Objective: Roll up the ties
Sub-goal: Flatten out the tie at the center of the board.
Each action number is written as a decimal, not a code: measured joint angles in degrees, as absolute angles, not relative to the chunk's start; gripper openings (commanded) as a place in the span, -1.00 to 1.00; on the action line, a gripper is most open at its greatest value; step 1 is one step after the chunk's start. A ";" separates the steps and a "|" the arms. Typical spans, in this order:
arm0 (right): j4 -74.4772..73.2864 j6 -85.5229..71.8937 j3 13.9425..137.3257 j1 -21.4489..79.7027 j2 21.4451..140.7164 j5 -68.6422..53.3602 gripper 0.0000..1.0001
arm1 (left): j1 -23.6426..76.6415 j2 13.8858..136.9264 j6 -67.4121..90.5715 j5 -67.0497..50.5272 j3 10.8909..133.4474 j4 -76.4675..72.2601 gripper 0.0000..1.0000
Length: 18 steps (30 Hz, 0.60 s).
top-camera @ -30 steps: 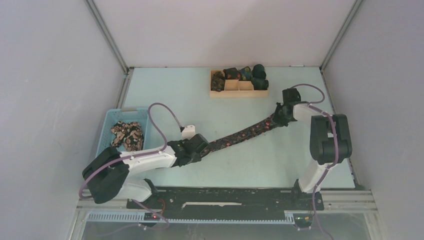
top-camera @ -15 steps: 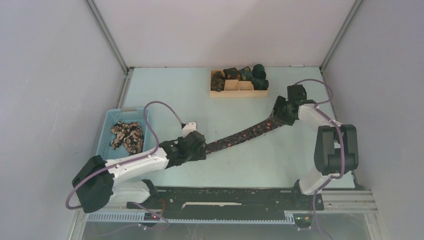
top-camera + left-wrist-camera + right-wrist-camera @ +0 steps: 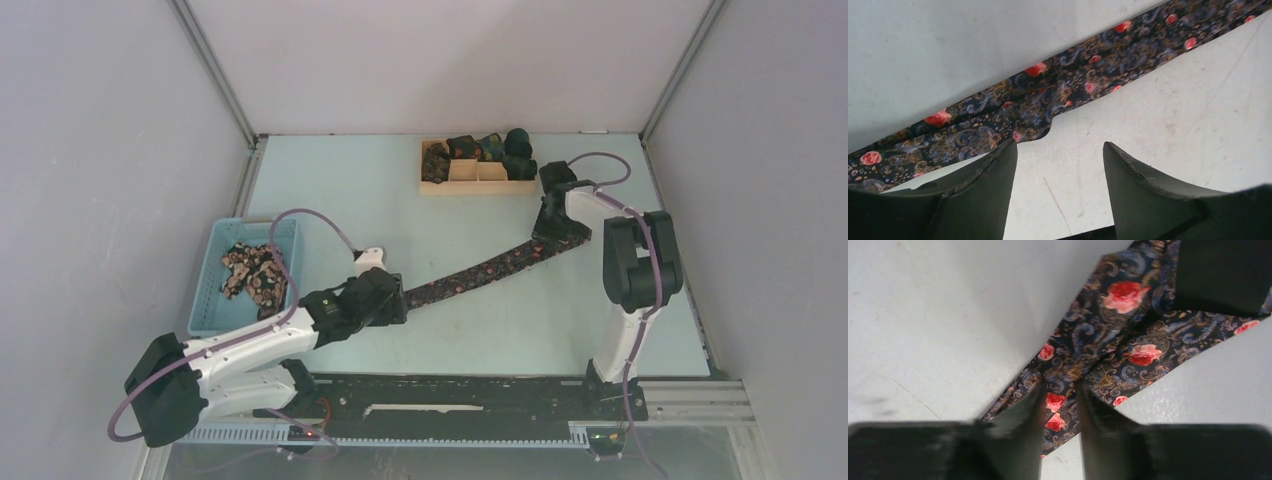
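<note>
My right gripper is puckering the tie at its middle seam, so it should open, grab the tie's near edge (image 3: 1122, 402) and pull the wide end toward the back.
One tie (image 3: 480, 270) lies stretched flat across the table, dark with red roses. My left gripper (image 3: 388, 300) sits at its narrow near end. In the left wrist view that gripper (image 3: 1058, 146) is open with bare table between its fingers, and the tie (image 3: 1058, 90) passes just beyond the left fingertip. My right gripper (image 3: 553, 225) is down on the tie's wide far end. In the right wrist view its (image 3: 1060, 387) blurred fingers stand narrowly apart, straddling the tie (image 3: 1128, 347), whose fabric puckers at their tips.
A wooden divided tray (image 3: 478, 186) at the back holds several rolled dark ties (image 3: 500, 150). A light-blue basket (image 3: 212, 290) at the left holds a heap of patterned ties (image 3: 255, 272). The right arm's elbow (image 3: 635, 255) stands near the right wall.
My left gripper opened off the tie's narrow end and rose. My right gripper swung left toward the tray, opened wide, then narrowed over the wide end.
</note>
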<state>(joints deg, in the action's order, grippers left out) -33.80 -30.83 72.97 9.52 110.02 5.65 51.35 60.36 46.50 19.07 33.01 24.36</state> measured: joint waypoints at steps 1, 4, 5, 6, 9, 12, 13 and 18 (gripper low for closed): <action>-34.09 -30.83 73.36 9.52 110.26 6.35 -0.60 | 51.35 60.03 46.50 19.05 32.40 24.38 0.40; -35.42 -30.63 74.56 9.52 111.28 7.01 -0.63 | 51.35 59.11 46.50 19.05 30.85 24.60 0.40; -35.81 -30.46 75.11 9.52 111.63 7.35 -0.67 | 51.35 58.94 46.50 19.05 30.68 24.64 0.40; -36.25 -30.28 75.55 9.61 111.90 7.57 -0.76 | 51.35 58.85 46.48 19.05 30.65 24.71 0.40; -36.86 -29.58 75.81 10.26 112.01 8.93 -0.95 | 51.35 58.83 46.46 19.05 30.65 24.60 0.40; -37.47 -29.04 75.94 10.83 112.05 10.35 -1.00 | 51.35 58.87 46.46 19.05 30.65 24.60 0.39; -37.74 -28.86 76.03 10.94 112.09 10.74 -1.00 | 51.35 58.89 46.44 19.05 30.65 24.60 0.39; -38.39 -28.36 76.07 11.14 112.12 11.86 -1.00 | 51.35 58.98 46.41 19.05 30.65 24.60 0.39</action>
